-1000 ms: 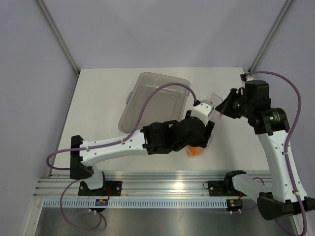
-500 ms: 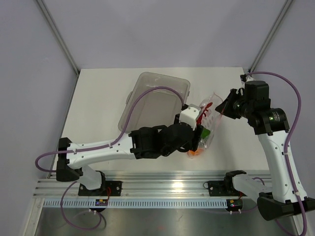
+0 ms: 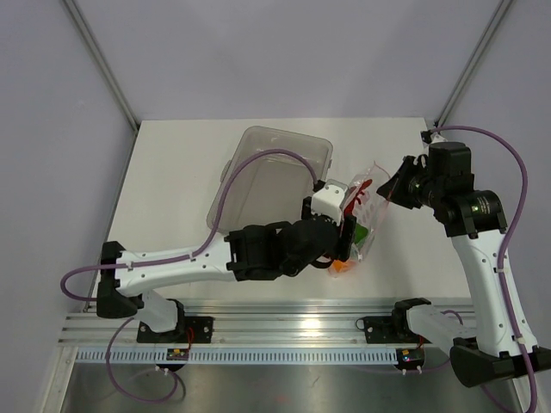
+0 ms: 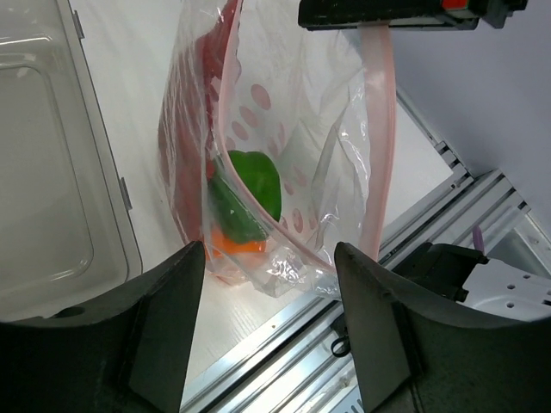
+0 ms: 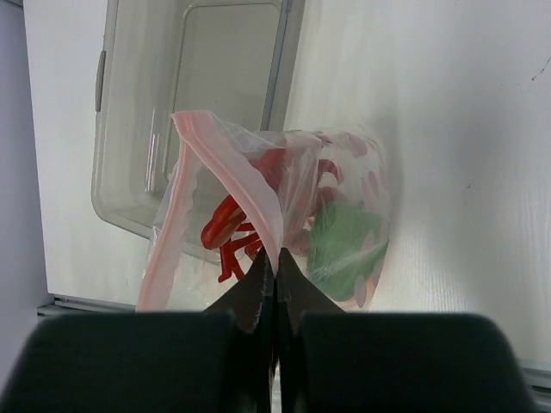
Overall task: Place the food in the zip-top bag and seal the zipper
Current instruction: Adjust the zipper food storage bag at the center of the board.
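Observation:
The robot's right gripper pinches the bag's zipper strip opposite the red lobster while the other zipper strip hangs apart, so it should open and take the zipper strip (image 4: 225,95) beside the lobster.
The zip-top bag (image 3: 368,213) hangs floppy, its mouth held up, its bottom on the table. Inside lie the red lobster (image 4: 185,163), the green bell pepper (image 4: 254,194) and the orange fruit (image 4: 234,245). My right gripper (image 5: 275,258) is shut on the pink zipper (image 5: 231,162) at one corner of the mouth. The mouth gapes, with the other zipper strip (image 4: 377,129) hanging apart from it. My left gripper (image 4: 269,318) stands open just left of the bag, nothing between its fingers (image 4: 164,327). From above, the left gripper (image 3: 344,237) partly covers the bag.
A rigid clear tray (image 3: 267,172) lies on the table left of the bag, close to my left wrist. The aluminium rail (image 3: 301,327) runs along the near table edge, just below the bag's bottom.
My left arm has drawn back leftward off the bag, uncovering the lobster and pepper inside. Its jaws stay open. The right gripper has kept its hold and place.

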Robot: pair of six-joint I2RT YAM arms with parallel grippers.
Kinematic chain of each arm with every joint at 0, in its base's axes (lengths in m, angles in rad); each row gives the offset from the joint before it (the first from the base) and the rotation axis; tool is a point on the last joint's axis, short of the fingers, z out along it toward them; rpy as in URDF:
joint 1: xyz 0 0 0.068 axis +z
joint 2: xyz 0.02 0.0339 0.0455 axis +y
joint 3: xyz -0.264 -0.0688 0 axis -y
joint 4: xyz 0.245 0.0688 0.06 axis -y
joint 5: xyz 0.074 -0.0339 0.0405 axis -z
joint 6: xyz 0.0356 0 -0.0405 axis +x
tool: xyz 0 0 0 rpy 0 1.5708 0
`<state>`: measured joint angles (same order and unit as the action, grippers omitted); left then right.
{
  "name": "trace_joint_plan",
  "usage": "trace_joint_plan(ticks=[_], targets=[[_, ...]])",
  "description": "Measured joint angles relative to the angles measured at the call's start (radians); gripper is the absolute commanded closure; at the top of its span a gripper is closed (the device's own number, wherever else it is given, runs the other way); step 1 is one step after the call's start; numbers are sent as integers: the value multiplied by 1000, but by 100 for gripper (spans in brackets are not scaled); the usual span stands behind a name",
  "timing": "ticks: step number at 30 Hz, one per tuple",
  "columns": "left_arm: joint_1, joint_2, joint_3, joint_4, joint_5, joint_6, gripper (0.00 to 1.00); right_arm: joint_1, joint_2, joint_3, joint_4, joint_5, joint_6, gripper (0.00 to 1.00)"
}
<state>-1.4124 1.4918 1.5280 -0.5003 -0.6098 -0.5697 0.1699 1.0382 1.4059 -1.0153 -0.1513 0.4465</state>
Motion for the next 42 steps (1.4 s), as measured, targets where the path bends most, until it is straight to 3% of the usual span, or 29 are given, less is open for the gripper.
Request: trace_joint_plan(ticks=[8,12,13,14,15,19,21,24,27,35,42], targets=[[0,125,101,-47,9,-16,41,0,-11,0,-2,0,0,98],[0,154,114,-66,24,-33,65,0,-16,-2,-4,1,-1,99],[0,158,114,-74,27,-36,80,0,-17,-3,-4,1,-1,99],[1,160,114,-79,31,-38,87,0,-18,-3,-4,1,-1,98],[4,160,114,-82,37,-30,100,0,-19,-4,-4,2,-1,98],[37,156,114,-67,100,8,100,0,-31,-6,-8,5,-1,93],[82,143,99,-41,176,38,100,0,-41,-10,-10,10,1,67],[178,111,65,3,333,96,100,0,-62,-11,-13,9,-7,44],[274,104,58,36,507,154,100,0,-89,-11,-18,8,-25,34],[443,183,137,15,964,324,100,0,-104,28,-63,53,-116,39],[490,317,352,-136,1197,472,100,0,-58,208,-75,71,-275,26]])
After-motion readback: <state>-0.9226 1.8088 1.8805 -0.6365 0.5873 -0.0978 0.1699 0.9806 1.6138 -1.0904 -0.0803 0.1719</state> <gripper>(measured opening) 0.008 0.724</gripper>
